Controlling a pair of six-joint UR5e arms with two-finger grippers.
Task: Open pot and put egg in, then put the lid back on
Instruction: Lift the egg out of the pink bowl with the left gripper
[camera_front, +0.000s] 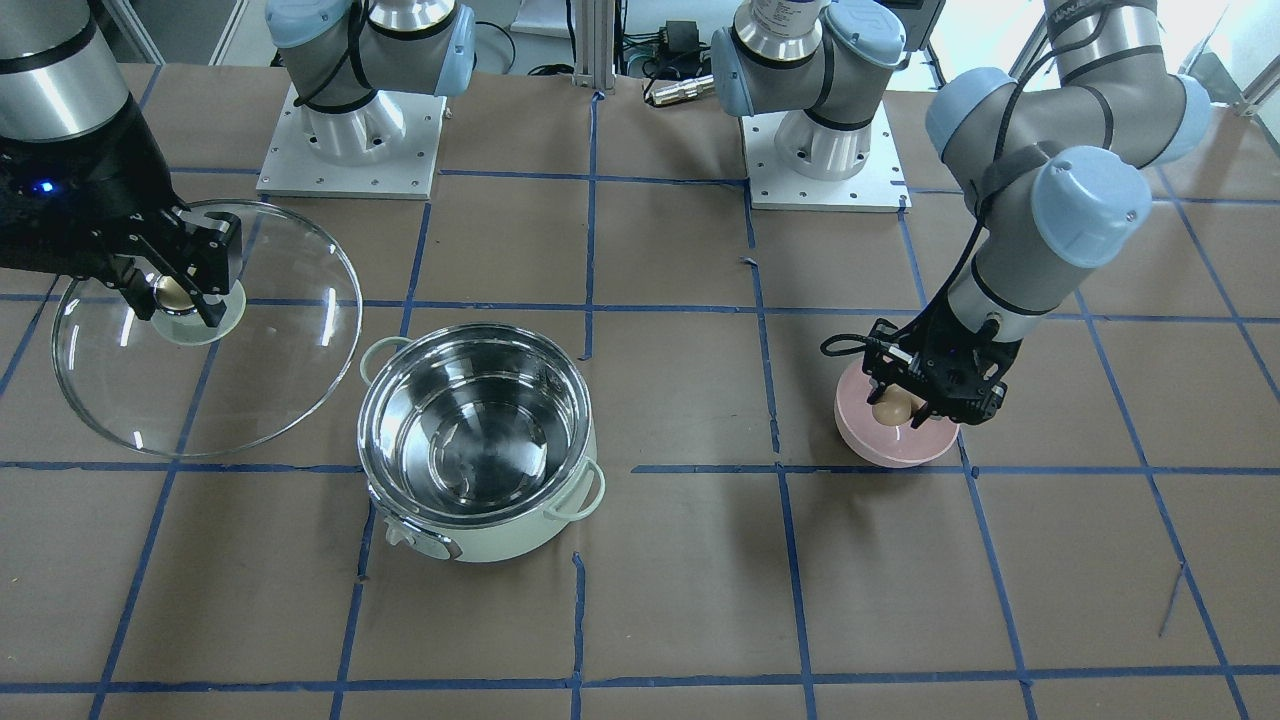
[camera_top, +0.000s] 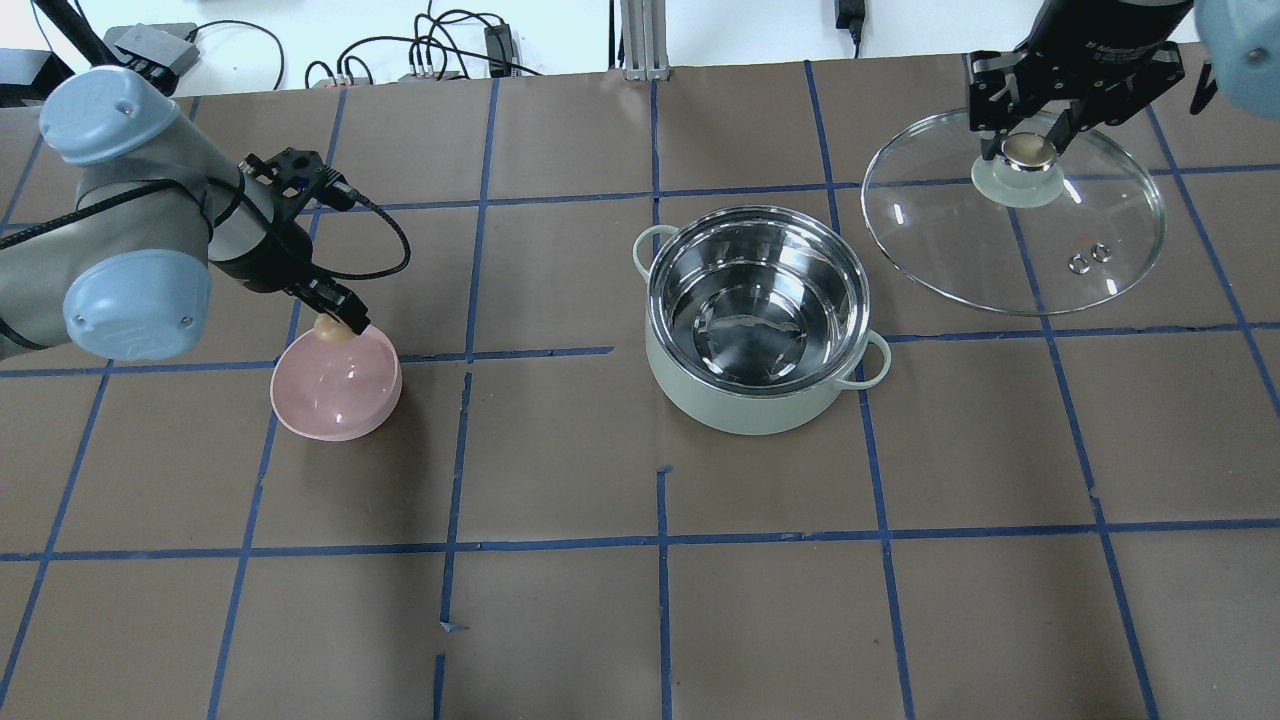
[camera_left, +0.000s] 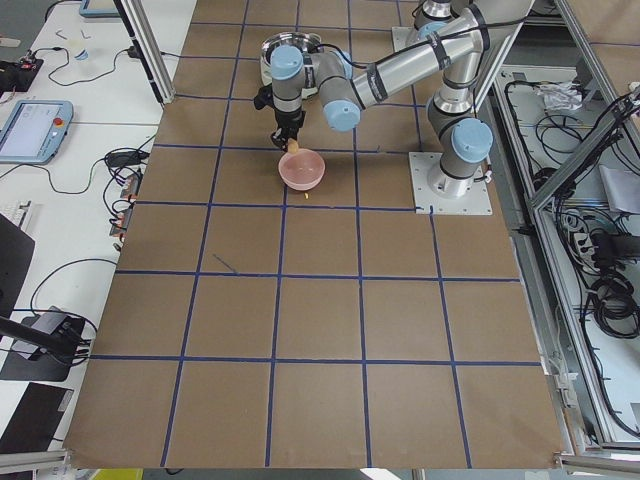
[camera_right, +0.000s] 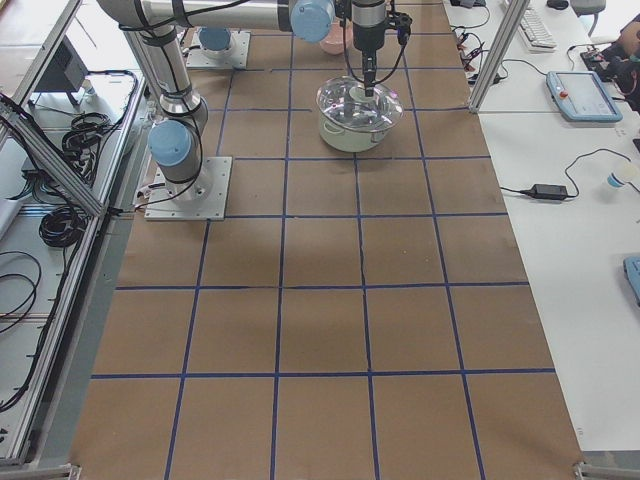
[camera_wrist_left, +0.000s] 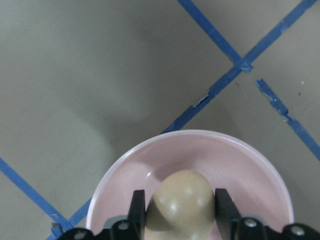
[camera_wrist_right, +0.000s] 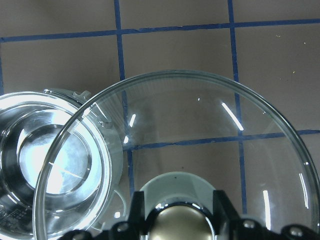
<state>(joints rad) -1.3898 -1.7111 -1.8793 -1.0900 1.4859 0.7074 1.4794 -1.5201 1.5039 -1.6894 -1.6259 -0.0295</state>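
Observation:
The robot's left gripper needs to release the tan egg inside the mint-green pot (camera_front: 510, 484), close to the handle that faces the pink bowl.
The mint-green pot (camera_front: 478, 440) stands open and empty in the middle of the table; it also shows in the overhead view (camera_top: 757, 315). My right gripper (camera_front: 180, 295) is shut on the metallic knob of the glass lid (camera_front: 230, 360) and holds the lid beside the pot. In the right wrist view the lid (camera_wrist_right: 200, 130) overlaps the pot's rim (camera_wrist_right: 50, 165). My left gripper (camera_top: 335, 320) is shut on the tan egg (camera_top: 329, 330) over the far rim of the pink bowl (camera_top: 340, 390). In the left wrist view the egg (camera_wrist_left: 181, 205) sits between both fingers.
The table is brown paper with a grid of blue tape lines. The two arm bases (camera_front: 350, 140) (camera_front: 825, 150) stand on plates at the robot's side of the table. Cables and a power strip (camera_top: 440, 60) lie beyond the far edge.

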